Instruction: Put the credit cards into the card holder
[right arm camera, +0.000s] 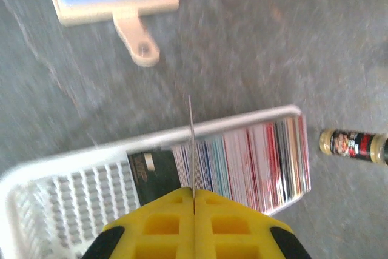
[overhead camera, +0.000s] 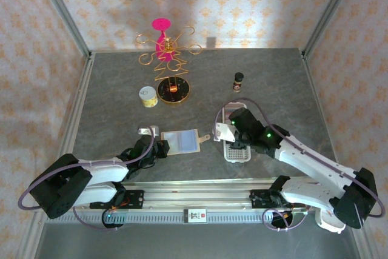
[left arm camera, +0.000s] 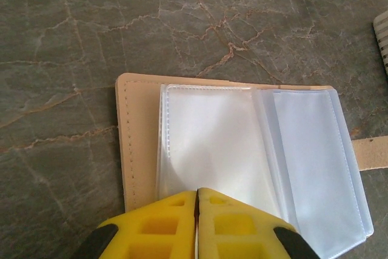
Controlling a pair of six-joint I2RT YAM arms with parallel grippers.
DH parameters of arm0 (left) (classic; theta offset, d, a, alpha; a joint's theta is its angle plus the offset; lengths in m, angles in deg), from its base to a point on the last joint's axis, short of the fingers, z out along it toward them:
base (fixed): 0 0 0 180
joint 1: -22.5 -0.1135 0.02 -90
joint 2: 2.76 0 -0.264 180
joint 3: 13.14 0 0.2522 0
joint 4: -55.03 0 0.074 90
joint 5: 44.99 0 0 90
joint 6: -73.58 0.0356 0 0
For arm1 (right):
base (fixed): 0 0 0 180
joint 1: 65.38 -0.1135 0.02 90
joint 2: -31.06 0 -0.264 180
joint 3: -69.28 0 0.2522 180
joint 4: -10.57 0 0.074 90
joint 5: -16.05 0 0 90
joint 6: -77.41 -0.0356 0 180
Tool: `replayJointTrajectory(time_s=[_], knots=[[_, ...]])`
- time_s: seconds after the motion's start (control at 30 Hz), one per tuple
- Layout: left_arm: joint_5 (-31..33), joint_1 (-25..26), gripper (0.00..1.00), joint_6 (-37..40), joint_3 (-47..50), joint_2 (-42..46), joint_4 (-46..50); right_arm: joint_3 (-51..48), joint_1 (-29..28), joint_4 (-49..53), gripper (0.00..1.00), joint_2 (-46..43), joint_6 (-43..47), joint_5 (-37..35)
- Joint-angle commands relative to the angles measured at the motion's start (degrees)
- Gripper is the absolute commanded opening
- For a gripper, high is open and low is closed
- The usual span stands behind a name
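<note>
My left gripper is shut over the clear sleeve. It should open and place its fingers on either side of the beige cover's edge [left arm camera: 128,171] before my right gripper slides the card in.
The card holder [left arm camera: 139,150] lies open on the table, beige cover down and clear sleeves [left arm camera: 212,144] up; it lies at the table's middle [overhead camera: 180,141]. My left gripper [left arm camera: 197,191] is shut on the near edge of a clear sleeve, at the holder's left side [overhead camera: 160,148]. The credit cards [right arm camera: 254,156] stand in a packed row in a white perforated tray [right arm camera: 60,192]. My right gripper [right arm camera: 193,191] is shut on one thin card [right arm camera: 190,144], seen edge-on, sticking up above the row. From above, that gripper [overhead camera: 229,137] hangs over the tray [overhead camera: 237,153].
A dark card [right arm camera: 151,174] lies flat in the tray beside the row. A small dark bottle [overhead camera: 238,80] stands behind the tray. A yellow tin [overhead camera: 148,96] and a gold wire stand [overhead camera: 167,47] sit at the back. The holder's snap tab [right arm camera: 136,40] points toward the tray.
</note>
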Motion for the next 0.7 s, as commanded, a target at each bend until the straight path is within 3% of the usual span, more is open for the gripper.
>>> replayJointTrajectory(time_s=[0.0,0.17,0.23,0.33,0.53,0.67], knots=[[1.8,0.2,0.11,1.5,-0.2,0.6,2.9,3.9,-1.5,-2.4,0.0,-2.2,-14.7,8.6],[0.9,0.2,0.12,2.2,-0.1,0.6,2.9,1.1,-2.8,-23.9,0.0,-1.2,-47.4,10.0],[0.6,0.2,0.12,2.7,-0.2,0.5,2.9,1.0,-2.8,-28.5,0.0,2.4,-60.1,9.7],[0.9,0.2,0.12,3.1,-0.7,0.0,3.6,0.6,-2.9,-34.4,0.0,10.3,-75.2,14.7],[1.3,0.2,0.12,3.7,-2.1,-1.3,5.3,-0.3,-4.3,-42.3,0.0,24.0,-93.0,16.8],[1.9,0.2,0.12,3.6,-3.0,-1.9,6.5,2.1,-7.4,-42.4,0.0,30.6,-93.8,14.8]])
